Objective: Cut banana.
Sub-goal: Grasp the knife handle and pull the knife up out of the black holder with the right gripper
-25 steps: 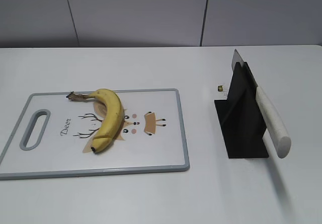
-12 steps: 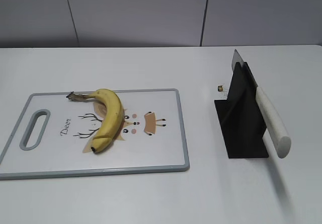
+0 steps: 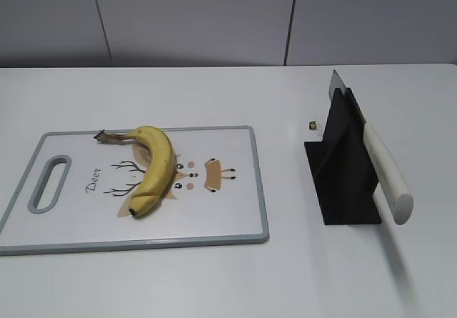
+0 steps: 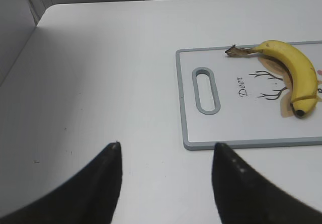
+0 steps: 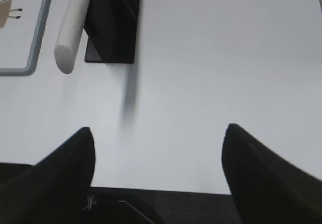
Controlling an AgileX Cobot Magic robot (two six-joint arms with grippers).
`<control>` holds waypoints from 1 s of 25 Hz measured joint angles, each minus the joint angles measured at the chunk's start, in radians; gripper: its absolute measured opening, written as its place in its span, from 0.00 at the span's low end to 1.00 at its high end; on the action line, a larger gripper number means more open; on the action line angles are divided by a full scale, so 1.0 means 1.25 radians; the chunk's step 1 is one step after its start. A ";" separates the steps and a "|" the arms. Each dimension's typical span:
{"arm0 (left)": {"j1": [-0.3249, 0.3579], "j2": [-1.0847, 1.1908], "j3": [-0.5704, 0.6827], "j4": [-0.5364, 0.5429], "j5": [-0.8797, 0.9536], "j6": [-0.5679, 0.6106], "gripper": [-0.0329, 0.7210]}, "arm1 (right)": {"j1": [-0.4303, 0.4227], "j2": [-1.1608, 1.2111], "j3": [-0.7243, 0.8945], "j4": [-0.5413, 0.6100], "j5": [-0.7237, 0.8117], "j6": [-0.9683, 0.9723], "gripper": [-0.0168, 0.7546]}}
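The robot's right gripper needs to next move to the middle of the knife's white handle (image 3: 386, 169) (image 5: 74, 23) at the black stand and close there.
The yellow banana (image 3: 153, 168) lies on the white cutting board (image 3: 228, 218) with a grey rim and a deer drawing, stem to the back left, black tip to the front. It also shows in the left wrist view (image 4: 294, 78) on the board (image 4: 221, 128). A knife with a white handle (image 3: 387, 175) rests in a black stand (image 3: 343, 168), handle toward the front; the right wrist view shows the handle (image 5: 73, 27) and stand (image 5: 113, 32). My left gripper (image 4: 166, 146) is open and empty over bare table left of the board. My right gripper (image 5: 158, 131) is open and empty near the table's front edge.
A small brass-coloured object (image 3: 313, 125) lies on the table just left of the knife stand. The table's front edge (image 5: 166, 190) shows below my right gripper. A grey wall stands behind the table. Neither arm shows in the exterior view.
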 joint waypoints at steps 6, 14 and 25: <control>0.000 0.000 0.000 0.000 0.000 0.000 0.78 | 0.000 0.157 -0.075 0.000 0.066 0.023 0.79; 0.000 0.000 0.000 0.000 0.000 0.000 0.78 | 0.100 0.317 -0.144 -0.028 0.066 0.084 0.79; 0.000 0.000 0.000 0.000 0.000 0.000 0.78 | 0.365 0.549 -0.262 -0.115 0.069 0.271 0.79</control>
